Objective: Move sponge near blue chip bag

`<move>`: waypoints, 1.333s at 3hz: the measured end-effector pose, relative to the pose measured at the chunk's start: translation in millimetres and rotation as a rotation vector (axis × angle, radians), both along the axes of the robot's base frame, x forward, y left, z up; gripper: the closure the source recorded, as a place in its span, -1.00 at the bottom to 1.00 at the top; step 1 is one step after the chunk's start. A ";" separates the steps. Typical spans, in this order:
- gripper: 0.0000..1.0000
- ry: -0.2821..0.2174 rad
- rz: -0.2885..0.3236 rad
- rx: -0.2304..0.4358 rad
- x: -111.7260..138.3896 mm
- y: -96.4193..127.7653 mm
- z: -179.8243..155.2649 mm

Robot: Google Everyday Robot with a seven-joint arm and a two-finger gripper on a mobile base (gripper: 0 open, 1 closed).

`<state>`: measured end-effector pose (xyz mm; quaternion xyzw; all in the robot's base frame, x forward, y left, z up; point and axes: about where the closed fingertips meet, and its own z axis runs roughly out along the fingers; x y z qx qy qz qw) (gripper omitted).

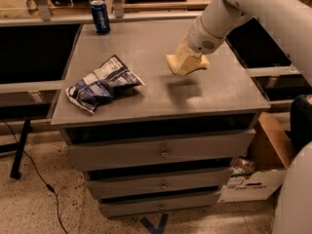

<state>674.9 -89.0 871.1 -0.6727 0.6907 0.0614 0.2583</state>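
Next, I set the sponge free from my gripper on the top of the grey cabinet, against the blue chip bag's end (148, 77) that faces the middle.
The pale yellow sponge (184, 63) hangs above the grey cabinet top (219, 89), right of the middle, casting a shadow below it. My gripper (191, 52) is shut on the sponge from above, at the end of the white arm that comes in from the upper right. The blue chip bag (103, 83), dark blue and white and wrinkled, lies flat on the left part of the top, well to the left of the sponge.
A blue soda can (100, 16) stands at the far left corner of the top. The cabinet has several drawers (161, 152) below. A cardboard box (258, 172) sits on the floor at the right. A cable (39, 179) runs on the floor at the left.
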 end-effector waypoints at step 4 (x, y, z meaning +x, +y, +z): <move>0.63 0.070 0.346 0.024 -43.1 107.0 -13.4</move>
